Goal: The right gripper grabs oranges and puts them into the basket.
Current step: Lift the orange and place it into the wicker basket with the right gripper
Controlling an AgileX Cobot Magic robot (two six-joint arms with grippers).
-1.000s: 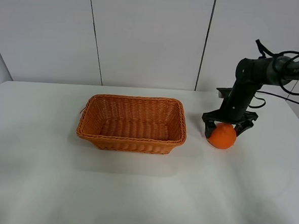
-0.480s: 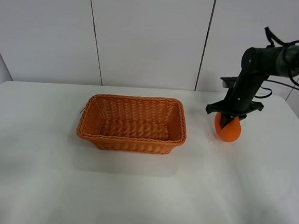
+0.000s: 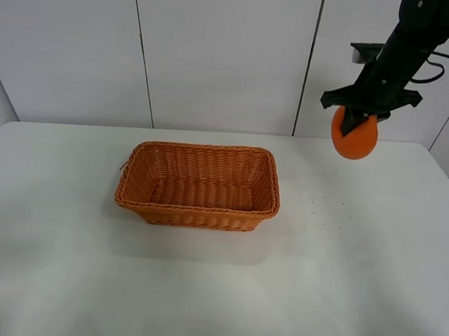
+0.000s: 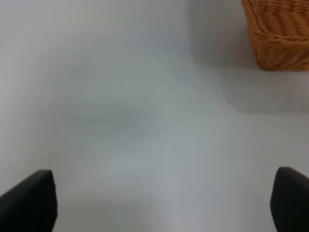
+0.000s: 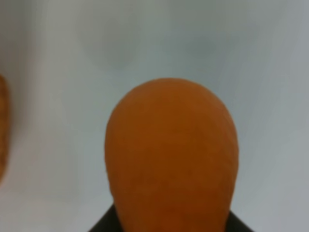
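Note:
The orange will go down from my right gripper onto the middle of the woven basket's bottom (image 3: 195,183).
My right gripper (image 3: 358,124) is shut on the orange (image 3: 355,137) and holds it high above the table, to the right of the basket (image 3: 198,183). The orange fills the right wrist view (image 5: 171,159), with the gripper's black fingers just showing at its base. The woven basket stands at the table's middle and nothing shows inside it. A corner of the basket shows in the left wrist view (image 4: 280,34). My left gripper (image 4: 164,203) is open over bare table, its two black fingertips (image 4: 30,200) at the view's lower corners. The left arm is out of the exterior view.
The white table (image 3: 217,289) runs up to a white panelled wall (image 3: 216,53) at the back. The basket's edge shows at the side of the right wrist view (image 5: 3,130).
The right gripper has closed on the orange and lifted it from the table straight up, well above the table. The basket has not moved.

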